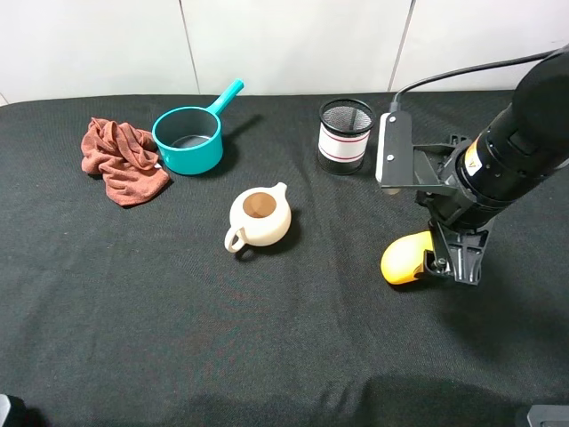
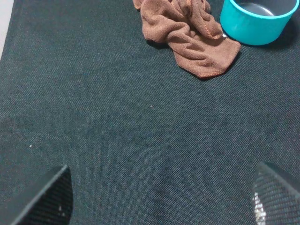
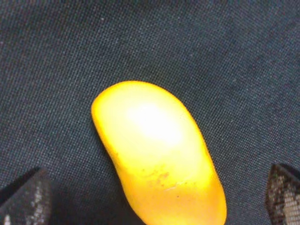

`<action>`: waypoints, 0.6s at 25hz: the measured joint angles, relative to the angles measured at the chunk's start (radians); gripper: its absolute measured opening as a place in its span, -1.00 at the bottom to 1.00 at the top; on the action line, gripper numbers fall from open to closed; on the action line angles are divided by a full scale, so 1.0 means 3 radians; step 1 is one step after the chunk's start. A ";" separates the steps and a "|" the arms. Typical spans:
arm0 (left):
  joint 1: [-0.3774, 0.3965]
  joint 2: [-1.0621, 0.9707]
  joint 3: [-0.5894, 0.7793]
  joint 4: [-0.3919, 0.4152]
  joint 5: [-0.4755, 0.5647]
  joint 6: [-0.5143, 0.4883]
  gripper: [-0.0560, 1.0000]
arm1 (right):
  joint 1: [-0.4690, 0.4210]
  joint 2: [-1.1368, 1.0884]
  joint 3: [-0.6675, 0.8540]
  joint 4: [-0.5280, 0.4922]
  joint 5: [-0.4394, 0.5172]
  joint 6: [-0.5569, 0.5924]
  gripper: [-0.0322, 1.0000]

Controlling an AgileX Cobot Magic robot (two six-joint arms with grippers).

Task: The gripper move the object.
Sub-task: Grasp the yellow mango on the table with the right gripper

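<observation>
I need to close my right gripper on the middle of the yellow-orange fruit point(image 1: 426, 255) point(image 3: 166, 173), with one finger on each of the fruit's long sides.
The object, a smooth yellow-orange mango-like fruit point(image 1: 404, 258), lies on the black cloth at the right. My right gripper point(image 1: 452, 265) stands low over its right end, pointing down. In the right wrist view the fruit point(image 3: 154, 150) fills the middle, and my right gripper point(image 3: 154, 197) is open, a fingertip on either side and apart from the fruit. My left gripper point(image 2: 161, 199) is open over bare cloth with nothing between its fingertips; it does not show in the high view.
A cream teapot point(image 1: 260, 216) sits mid-table. A teal saucepan point(image 1: 188, 140) and a crumpled brown cloth point(image 1: 120, 158) lie at the back left. A black mesh cup point(image 1: 345, 133) stands just left of the right arm. The cloth point(image 2: 187, 35) and saucepan point(image 2: 258, 18) lie ahead of the left gripper.
</observation>
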 joint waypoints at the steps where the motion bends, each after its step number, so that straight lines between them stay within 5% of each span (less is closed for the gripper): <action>1: 0.0000 0.0000 0.0000 0.0000 0.0000 0.0000 0.55 | 0.0000 0.0000 0.0005 -0.0018 -0.0003 0.0000 0.41; 15: 0.0000 0.0000 0.0000 0.0000 0.0000 0.0000 0.55 | 0.0000 0.0000 0.0016 -0.0128 -0.0037 0.0000 0.41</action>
